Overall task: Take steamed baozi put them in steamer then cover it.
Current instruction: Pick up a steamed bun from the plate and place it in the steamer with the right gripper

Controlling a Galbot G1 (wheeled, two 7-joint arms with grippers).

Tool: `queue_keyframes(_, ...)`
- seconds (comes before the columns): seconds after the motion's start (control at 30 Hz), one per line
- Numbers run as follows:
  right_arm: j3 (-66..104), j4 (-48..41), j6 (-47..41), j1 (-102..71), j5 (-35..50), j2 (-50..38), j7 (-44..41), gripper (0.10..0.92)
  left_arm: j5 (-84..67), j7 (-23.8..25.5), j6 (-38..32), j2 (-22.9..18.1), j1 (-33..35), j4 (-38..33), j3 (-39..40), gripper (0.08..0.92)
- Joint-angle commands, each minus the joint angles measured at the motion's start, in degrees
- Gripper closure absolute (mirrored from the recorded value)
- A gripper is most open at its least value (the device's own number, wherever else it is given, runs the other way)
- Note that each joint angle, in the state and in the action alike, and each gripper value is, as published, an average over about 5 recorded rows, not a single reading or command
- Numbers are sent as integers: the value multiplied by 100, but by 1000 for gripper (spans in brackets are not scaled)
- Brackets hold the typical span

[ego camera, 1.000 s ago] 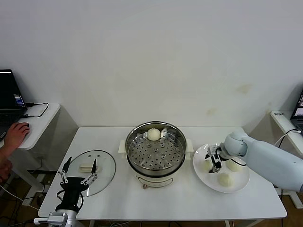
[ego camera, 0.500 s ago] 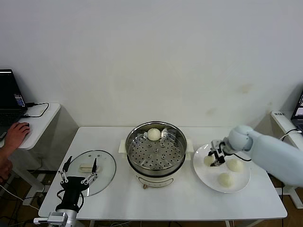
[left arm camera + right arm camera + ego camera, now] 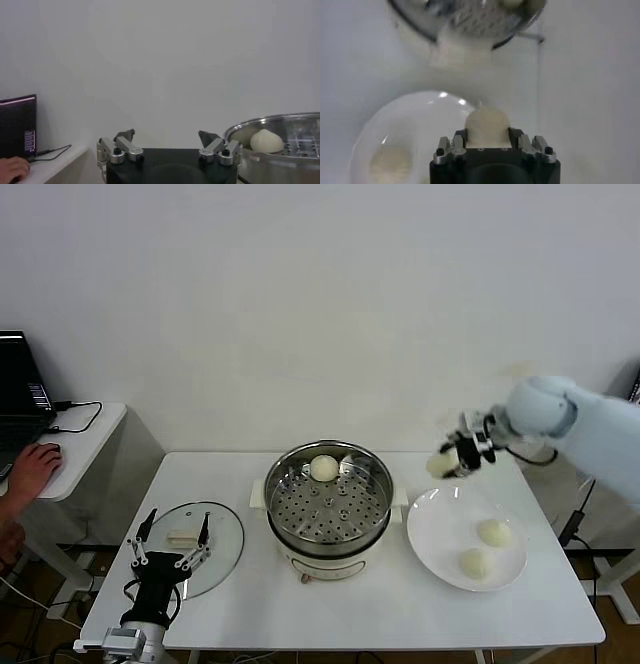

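Next, my right gripper releases the baozi on the steamer tray's side [image 3: 291,495] toward the glass cover, beside the other baozi.
My right gripper [image 3: 455,456] is shut on a cream-white baozi [image 3: 441,464] and holds it in the air above the far edge of the white plate [image 3: 435,534], to the right of the steamer [image 3: 328,502]. In the right wrist view the baozi [image 3: 487,127] sits between the jaws. One baozi [image 3: 324,468] lies at the back of the steamer's perforated tray. Two baozi [image 3: 494,532] [image 3: 474,563] remain on the plate. The glass cover [image 3: 195,536] lies flat on the table at the left. My left gripper [image 3: 168,548] is open, parked over the cover's near edge.
A side table [image 3: 70,446] with a laptop and a person's hand [image 3: 30,468] stands at the far left. A wall rises close behind the table. The table's back edge lies just beyond the plate and steamer.
My right gripper closed on a baozi on the plate and lifted it up and toward the back. The plate now holds two baozi. The left arm has barely moved.
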Motion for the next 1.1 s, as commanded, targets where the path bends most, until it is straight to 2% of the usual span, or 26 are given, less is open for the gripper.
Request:
queue_keyframes(0.03, -662, 539, -694, 1306, 1490, 900, 456, 491, -6, 3, 5, -2, -6, -23, 3, 177)
queue_keyframes(0.2, -576, 289, -1219, 670, 1931, 1836, 1007, 491, -6, 3, -2, -25, 20, -73, -50, 177)
queue_keyframes(0.43, -582, -341, -1542, -74, 1858, 2807, 1262, 491, -19, 5, -7, -62, 30, -131, -143, 177)
queue_keyframes(0.77, -529, -1210, -1610, -848, 1512, 3529, 1353, 490, -15, 6, -18, -132, 6, -99, -121, 177)
queue_keyframes(1.1, -390, -1880, -1514, -1284, 1077, 3821, 1368, 471, -19, 4, -26, -136, 19, -131, -126, 177)
